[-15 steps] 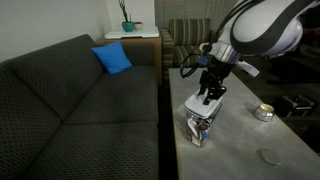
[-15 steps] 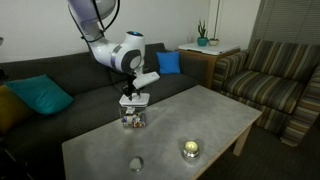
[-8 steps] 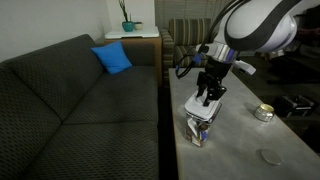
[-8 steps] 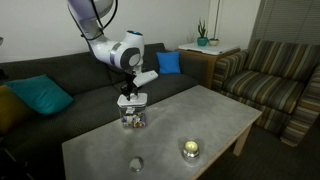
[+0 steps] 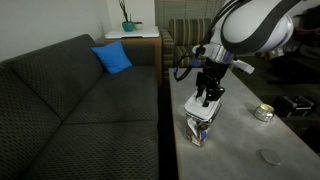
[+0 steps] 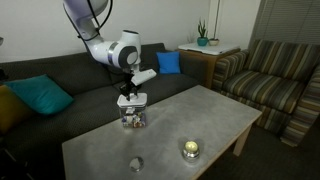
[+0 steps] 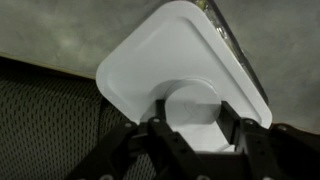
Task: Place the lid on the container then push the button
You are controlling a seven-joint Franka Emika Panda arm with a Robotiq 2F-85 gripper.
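It's too early for the gripper to release the white lid, which still needs to go lower and back toward my base, as the clear container's edge (image 5: 208,117) sticks out past one side of the lid, near the table edge facing the sofa.
The white lid (image 7: 180,50) fills the wrist view, lying flat right under my gripper (image 7: 193,125). My fingers (image 7: 160,125) stand apart on either side of a round raised patch in the lid's middle. In both exterior views the lid (image 5: 201,107) (image 6: 133,102) sits on top of the clear container (image 5: 200,131) (image 6: 132,119), which holds small dark and colourful items. My gripper (image 5: 208,99) (image 6: 131,97) points straight down just over the lid. The container stands near the table edge that faces the sofa.
A round silvery object (image 5: 264,113) (image 6: 189,149) and a small grey disc (image 5: 269,157) (image 6: 135,164) lie on the grey table (image 5: 240,140). A dark sofa (image 5: 80,110) with a blue cushion borders the table. A striped armchair (image 6: 270,80) stands beyond.
The arm's upper part has shifted slightly; the gripper stays over the lid on the container, almost unmoved.
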